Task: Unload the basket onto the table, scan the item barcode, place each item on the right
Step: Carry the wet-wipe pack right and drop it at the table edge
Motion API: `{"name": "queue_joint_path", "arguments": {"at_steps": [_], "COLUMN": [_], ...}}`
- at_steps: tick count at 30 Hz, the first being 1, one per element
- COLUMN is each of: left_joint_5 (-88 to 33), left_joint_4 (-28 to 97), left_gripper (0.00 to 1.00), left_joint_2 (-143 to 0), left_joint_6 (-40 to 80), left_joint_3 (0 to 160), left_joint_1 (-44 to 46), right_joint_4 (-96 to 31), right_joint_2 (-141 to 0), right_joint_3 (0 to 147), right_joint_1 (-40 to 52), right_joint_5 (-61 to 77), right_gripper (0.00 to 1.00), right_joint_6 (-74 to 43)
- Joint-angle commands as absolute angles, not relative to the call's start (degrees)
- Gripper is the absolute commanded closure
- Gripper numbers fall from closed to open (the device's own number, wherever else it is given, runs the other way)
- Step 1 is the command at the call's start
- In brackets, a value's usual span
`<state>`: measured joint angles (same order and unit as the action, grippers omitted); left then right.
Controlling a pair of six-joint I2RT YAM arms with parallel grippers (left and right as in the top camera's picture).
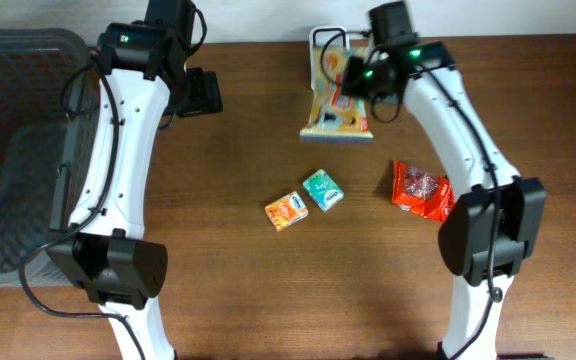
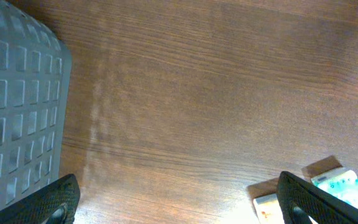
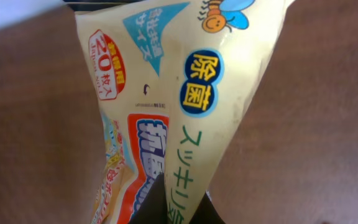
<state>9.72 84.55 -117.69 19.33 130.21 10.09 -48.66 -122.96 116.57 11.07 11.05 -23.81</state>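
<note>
Next, my right gripper lets go of the yellow wipes packet on bare wood beyond the red packet, away from the basket.
The item is a yellow wipes packet [image 1: 340, 110] with blue and orange print, at the far middle of the table. My right gripper [image 1: 356, 78] is over its far end and shut on it. In the right wrist view a fold of the packet [image 3: 185, 93] runs down between the dark fingers of the right gripper [image 3: 176, 208], pinched there. No barcode shows on the visible sides. My left gripper [image 1: 204, 92] hangs open over bare wood left of the packet. In its wrist view the left gripper [image 2: 179, 202] holds nothing between its wide-apart fingertips [image 2: 55, 200].
A grey mesh basket [image 1: 18, 150] fills the left side, its wall [image 2: 17, 93] also in the left wrist view. An orange small box [image 1: 286, 211], a teal small box [image 1: 322, 189] and a red packet [image 1: 421, 190] lie mid-table. A white object [image 1: 320, 40] with a black rim shows behind the packet.
</note>
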Motion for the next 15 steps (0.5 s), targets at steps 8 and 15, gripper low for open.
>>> {"name": "queue_joint_path", "arguments": {"at_steps": [8, 15], "left_joint_5": [10.4, 10.4], "left_joint_4": [83.8, 83.1], "left_gripper": [0.01, 0.01], "left_joint_2": [-118.4, -118.4], "left_joint_6": [19.9, 19.9], "left_joint_3": [130.1, 130.1], "left_joint_1": [10.0, 10.0], "right_joint_4": [-28.9, -25.1], "right_joint_2": [-129.8, -130.4], "right_joint_3": [117.9, 118.0], "right_joint_1": [8.7, 8.4], "right_joint_5": [18.1, 18.9], "right_gripper": [0.96, 0.96], "right_joint_6": [-21.2, -21.2]}}
